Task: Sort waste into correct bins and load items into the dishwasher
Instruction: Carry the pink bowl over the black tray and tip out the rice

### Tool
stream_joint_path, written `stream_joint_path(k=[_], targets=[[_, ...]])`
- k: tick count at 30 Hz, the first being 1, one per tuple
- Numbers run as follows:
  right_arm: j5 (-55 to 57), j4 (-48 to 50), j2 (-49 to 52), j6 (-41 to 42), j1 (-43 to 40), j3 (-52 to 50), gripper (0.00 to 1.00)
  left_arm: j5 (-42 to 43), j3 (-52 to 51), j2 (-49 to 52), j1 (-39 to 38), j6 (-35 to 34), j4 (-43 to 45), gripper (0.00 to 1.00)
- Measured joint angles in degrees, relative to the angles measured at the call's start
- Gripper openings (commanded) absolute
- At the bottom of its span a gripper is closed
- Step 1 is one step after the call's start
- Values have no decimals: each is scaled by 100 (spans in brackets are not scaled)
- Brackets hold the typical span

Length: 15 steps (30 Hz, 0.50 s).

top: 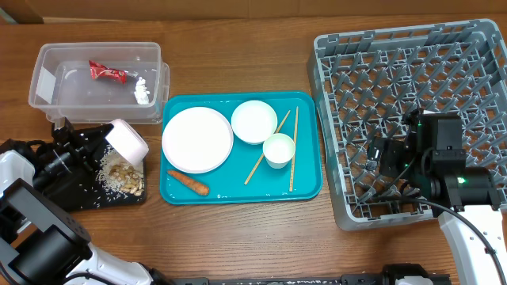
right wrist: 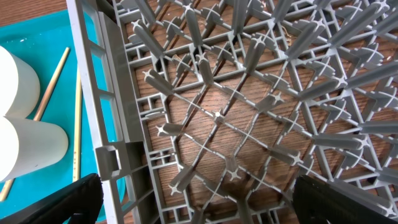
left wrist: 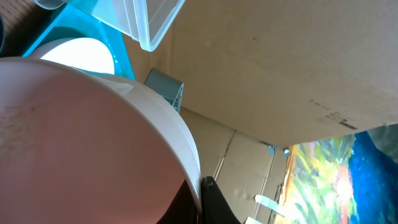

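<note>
The pale-pink bowl, now tipped over the black tray, will be released by my left gripper on the white plate (top: pixel 197 146) that is in the teal tray.
My left gripper (top: pixel 111 139) is shut on the rim of the pale-pink bowl (top: pixel 128 141), tipped over the black tray (top: pixel 79 198); the bowl fills the lower left of the left wrist view (left wrist: pixel 74 143). Beige nut-shell scraps (top: pixel 125 177) lie on the black tray. The clear tub (top: pixel 47 79) holds the red wrapper (top: pixel 107 73) and the tissue wad (top: pixel 142 91). The white plate (top: pixel 197 139), white bowl (top: pixel 254 121), small cup (top: pixel 279 150), chopsticks (top: pixel 294 150) and carrot (top: pixel 188 182) lie on the teal tray (top: pixel 313 186). My right gripper (top: pixel 388 157) is open above the grey dish rack (top: pixel 475 55).
The teal tray stands between the black tray and the rack on the wooden table. In the right wrist view the rack's left wall (right wrist: pixel 102 106) runs just beside the cup (right wrist: pixel 31 152) and chopsticks (right wrist: pixel 76 124).
</note>
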Motion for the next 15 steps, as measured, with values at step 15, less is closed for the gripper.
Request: stream_joint_path(k=[15], targets=[[0,4,0,0,0,0,100,470,2,0,2,-90,4,4]])
